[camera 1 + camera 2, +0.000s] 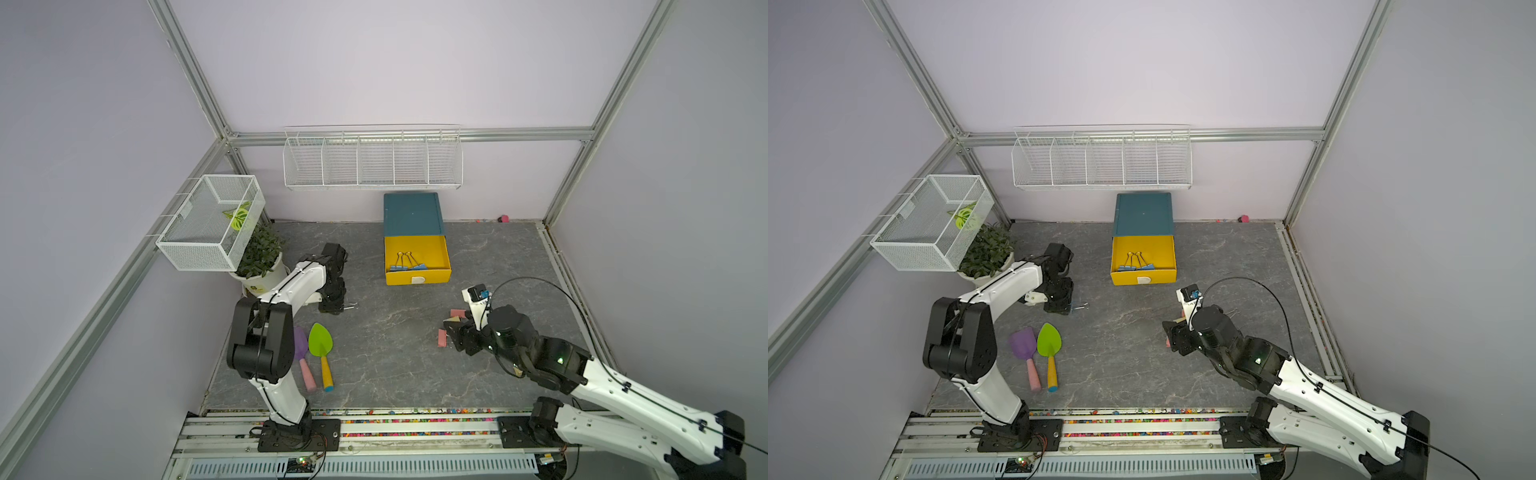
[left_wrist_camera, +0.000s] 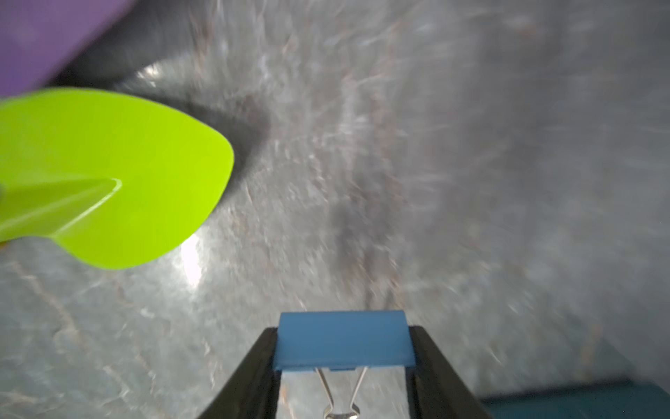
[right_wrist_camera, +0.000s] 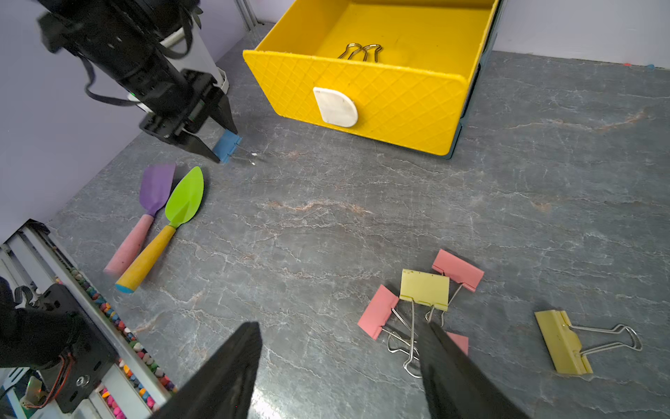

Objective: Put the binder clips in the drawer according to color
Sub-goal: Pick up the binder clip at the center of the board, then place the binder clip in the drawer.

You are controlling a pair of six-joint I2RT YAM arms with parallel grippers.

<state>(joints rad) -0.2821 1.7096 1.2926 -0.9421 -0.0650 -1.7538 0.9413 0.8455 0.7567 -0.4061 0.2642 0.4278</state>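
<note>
My left gripper has the blue binder clip, now low over the floor beside the drawer. I will put it down in the yellow drawer (image 1: 404,250) by the wire handles of the other blue clips.
My left gripper (image 2: 344,341) is shut on a blue binder clip (image 2: 344,339), its wire handles pointing out, away from the gripper. In the right wrist view that clip (image 3: 227,146) sits low over the floor, left of the drawer (image 3: 391,98). The yellow top drawer (image 1: 417,277) stands pulled out of the teal cabinet (image 1: 411,214) with two blue clips (image 1: 407,266) inside. My right gripper (image 3: 342,326) is open above bare floor, beside a cluster of pink clips (image 3: 378,311) (image 3: 458,270) and a yellow one (image 3: 424,289). Another yellow clip (image 3: 562,342) lies apart from them. One pink clip (image 3: 459,342) is partly hidden by my finger.
A green trowel (image 1: 320,338) and a purple one (image 1: 300,343) lie near the left arm's base. A potted plant (image 1: 259,257) stands under a wire basket (image 1: 210,222) at back left. A wire shelf (image 1: 372,160) hangs on the back wall above the cabinet.
</note>
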